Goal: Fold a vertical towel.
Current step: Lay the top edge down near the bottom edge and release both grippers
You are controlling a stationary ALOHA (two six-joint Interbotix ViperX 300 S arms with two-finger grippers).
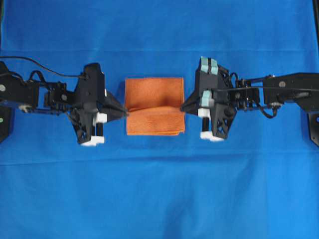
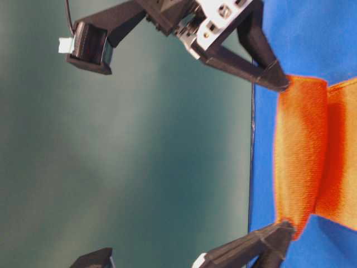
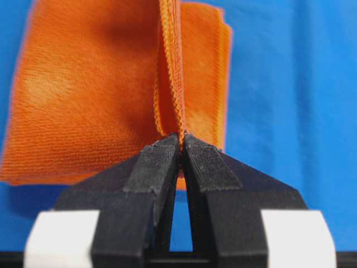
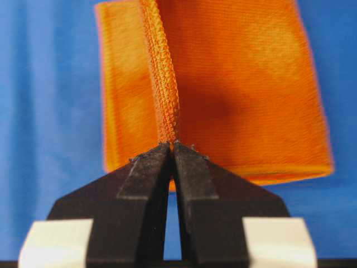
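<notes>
Next, my left gripper releases the raised hem of the orange towel on the near corner of the flat layer (image 1: 128, 132) (image 3: 215, 149) below.
The orange towel (image 1: 154, 105) lies in the middle of the blue table cloth, partly folded, with a raised stitched edge running across it. My left gripper (image 1: 126, 113) is shut on the left end of that edge, and the tips pinch the hem (image 3: 179, 134) in the left wrist view. My right gripper (image 1: 182, 108) is shut on the right end of the same edge, seen pinched (image 4: 170, 142) in the right wrist view. In the table-level view the lifted flap of the towel (image 2: 298, 151) hangs between both sets of black fingers, above the layer lying flat.
The blue table cloth (image 1: 159, 189) covers the whole table. Both black arms reach in from the left (image 1: 30, 92) and right (image 1: 284, 89) sides. A dark stand (image 1: 313, 124) sits at the right edge.
</notes>
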